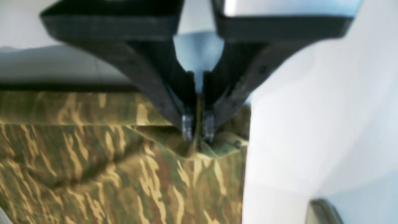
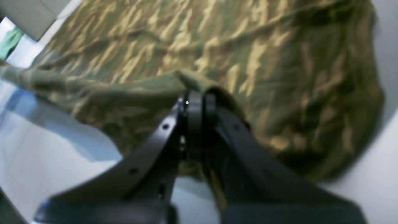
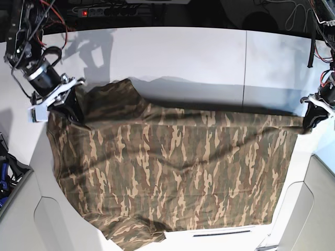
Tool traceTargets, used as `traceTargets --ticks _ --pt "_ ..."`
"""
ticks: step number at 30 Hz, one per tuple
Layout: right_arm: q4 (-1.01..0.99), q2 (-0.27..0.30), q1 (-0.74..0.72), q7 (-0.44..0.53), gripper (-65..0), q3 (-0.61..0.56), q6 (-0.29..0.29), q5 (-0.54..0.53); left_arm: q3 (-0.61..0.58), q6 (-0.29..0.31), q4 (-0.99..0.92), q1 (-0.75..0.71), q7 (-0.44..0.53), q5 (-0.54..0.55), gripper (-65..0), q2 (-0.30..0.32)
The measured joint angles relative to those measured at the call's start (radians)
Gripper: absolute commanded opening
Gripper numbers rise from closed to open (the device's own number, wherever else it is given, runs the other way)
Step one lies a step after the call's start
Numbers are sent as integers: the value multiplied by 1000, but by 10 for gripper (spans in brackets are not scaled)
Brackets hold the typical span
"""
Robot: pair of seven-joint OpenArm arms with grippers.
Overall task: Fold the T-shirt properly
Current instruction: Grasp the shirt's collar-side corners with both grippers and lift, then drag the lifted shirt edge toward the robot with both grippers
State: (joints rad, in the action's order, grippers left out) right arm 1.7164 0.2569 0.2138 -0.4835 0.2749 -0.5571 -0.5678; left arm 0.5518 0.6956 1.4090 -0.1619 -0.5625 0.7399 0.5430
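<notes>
Next, my right gripper releases the T-shirt's corner on the flat T-shirt just inside its side edge (image 3: 78, 170) behind the sleeve.
The camouflage T-shirt (image 3: 172, 172) lies spread across the white table, stretched between both arms. My left gripper (image 3: 310, 121), at the base view's right edge, is shut on the shirt's right corner. In the left wrist view the gripper (image 1: 198, 132) pinches a bunched fold of the shirt (image 1: 108, 174). My right gripper (image 3: 73, 107), at the base view's upper left, is shut on the shirt's left corner. In the right wrist view the gripper (image 2: 196, 99) clamps a raised fold of the shirt (image 2: 248, 62). One sleeve (image 3: 133, 232) lies at the front edge. The collar is not visible.
The white table (image 3: 199, 57) has a seam line (image 3: 244, 68) running front to back at the right. Grey panels (image 3: 314, 209) stand at the front right and front left (image 3: 21, 214). Cables and a power strip (image 3: 104, 10) lie beyond the far edge.
</notes>
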Motion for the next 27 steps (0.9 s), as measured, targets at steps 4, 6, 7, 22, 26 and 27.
traceTargets --ticks 4,6,7,22,26,27 --pt "-110 -3 -115 0 -650 0 -26 -1 -53 0 -50 74 18 -55 -650 0" --pt "-163 -3 -169 -3 -650 0 -23 2 -75 0 -79 111 64 -93 -650 -3" --pt "-190 -3 -199 -3 -650 0 -24 1 -89 -4 -97 132 85 -105 -650 -3" --pt "-597 -5 -578 -6 -650 -3 -26 63 -208 -14 -452 439 197 -250 -650 -6" --pt "-678 -5 -628 5 -650 -32 -22 73 -208 -16 -495 474 197 -257 -650 -12" --pt "-694 -5 -634 22 -650 -43 -21 87 -208 -18 -500 476 201 -257 -650 -13"
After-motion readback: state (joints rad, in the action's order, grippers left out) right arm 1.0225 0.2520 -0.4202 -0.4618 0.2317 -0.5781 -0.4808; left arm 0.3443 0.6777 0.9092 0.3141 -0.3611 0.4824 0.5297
